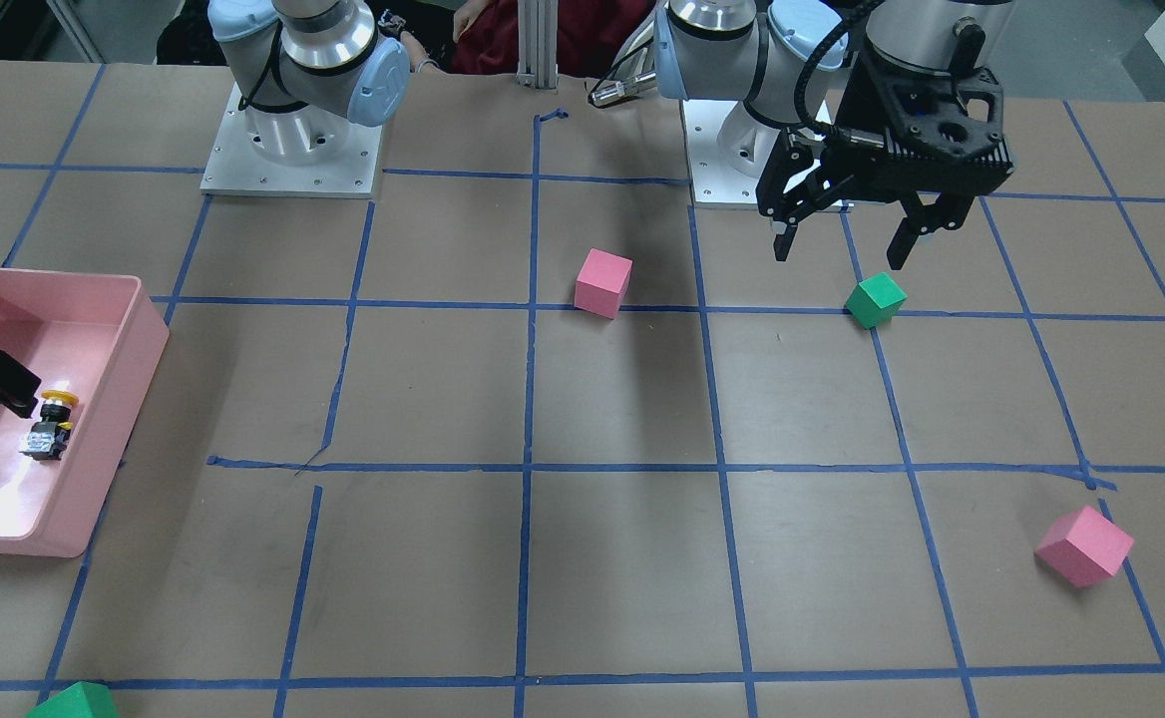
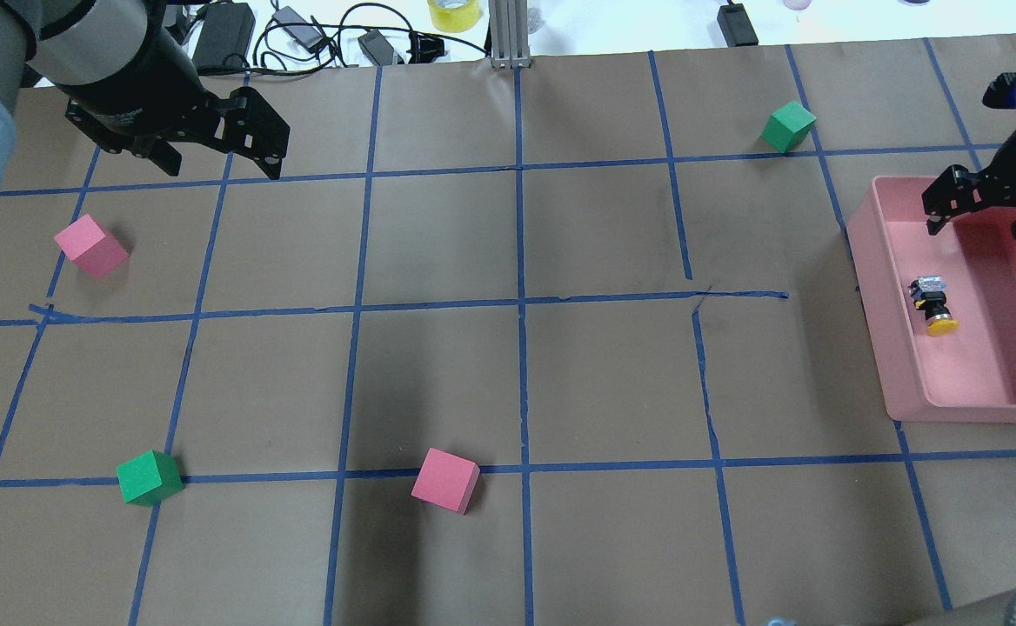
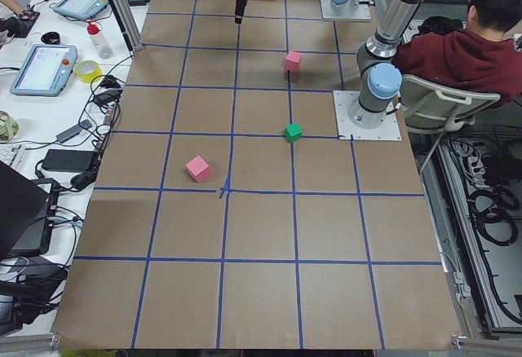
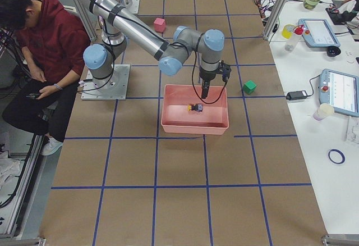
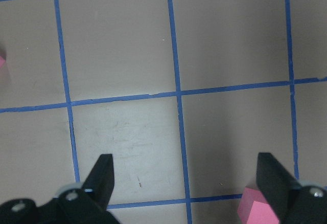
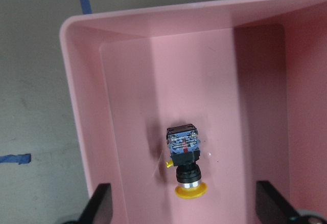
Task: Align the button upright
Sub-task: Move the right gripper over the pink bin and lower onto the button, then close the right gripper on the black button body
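Observation:
The robot's right gripper needs to next move down to the black and blue block (image 1: 47, 438) (image 6: 184, 145) of the button and close there, leaving the button's yellow cap free.
The button (image 2: 932, 304) lies on its side on the floor of a pink bin (image 2: 872, 296), with its yellow cap toward the robot and its black and blue block away. It also shows in the front view (image 1: 52, 424) and the right wrist view (image 6: 185, 162). My right gripper (image 2: 978, 228) hangs open above the bin, a little beyond the button and not touching it. In the right wrist view its fingers (image 6: 100, 203) stand well apart on either side of the cap. My left gripper (image 1: 840, 254) is open and empty, high over the table near a green cube (image 1: 875, 299).
A pink cube (image 2: 90, 246) lies near the left gripper, and another pink cube (image 2: 445, 480) lies mid-table. A second green cube (image 2: 788, 126) sits beyond the bin. The bin's walls (image 6: 87, 106) rise around the button. Cables and tape lie past the far table edge.

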You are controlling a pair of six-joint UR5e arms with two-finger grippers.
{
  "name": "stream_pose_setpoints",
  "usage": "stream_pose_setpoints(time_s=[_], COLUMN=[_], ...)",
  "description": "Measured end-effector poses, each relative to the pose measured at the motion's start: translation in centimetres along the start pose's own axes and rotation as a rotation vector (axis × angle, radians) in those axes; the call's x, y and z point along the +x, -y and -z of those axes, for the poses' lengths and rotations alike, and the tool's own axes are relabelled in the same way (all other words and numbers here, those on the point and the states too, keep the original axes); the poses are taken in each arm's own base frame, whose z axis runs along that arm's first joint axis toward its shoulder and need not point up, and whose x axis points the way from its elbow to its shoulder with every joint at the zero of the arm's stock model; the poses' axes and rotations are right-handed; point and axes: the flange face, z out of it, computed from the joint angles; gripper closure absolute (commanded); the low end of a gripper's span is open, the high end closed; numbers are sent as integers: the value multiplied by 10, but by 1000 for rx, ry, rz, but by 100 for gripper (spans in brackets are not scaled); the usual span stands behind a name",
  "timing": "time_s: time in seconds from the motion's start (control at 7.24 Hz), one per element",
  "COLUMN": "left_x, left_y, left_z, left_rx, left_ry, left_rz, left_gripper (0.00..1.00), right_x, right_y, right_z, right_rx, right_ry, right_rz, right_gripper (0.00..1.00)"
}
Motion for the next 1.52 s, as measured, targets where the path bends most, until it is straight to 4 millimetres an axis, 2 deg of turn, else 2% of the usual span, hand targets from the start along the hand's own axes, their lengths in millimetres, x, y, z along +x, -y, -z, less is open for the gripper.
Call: stream_pose_setpoints(time_s=[0.41, 0.97, 1.24, 1.38, 1.52], left_x=[0, 0, 0, 0, 0], left_y=[0, 0, 0, 0, 0], left_z=[0, 0, -1, 0, 0], left_rx=[0, -1, -1, -1, -1], left_ry=[0, 0, 0, 0, 0], left_rz=[-1, -2, -2, -2, -2], left_gripper=[0, 0, 0, 0, 0], right_x=[29, 34, 35, 34, 35], right_y=[4, 10, 12, 14, 15], right_z=[-42, -90, -108, -116, -122], right_rx=[-62, -135, -155, -162, -167], right_ry=[18, 39, 43, 46, 47], right_rz=[-22, -34, -34, -34, -34], right_gripper=[0, 0, 0, 27, 81])
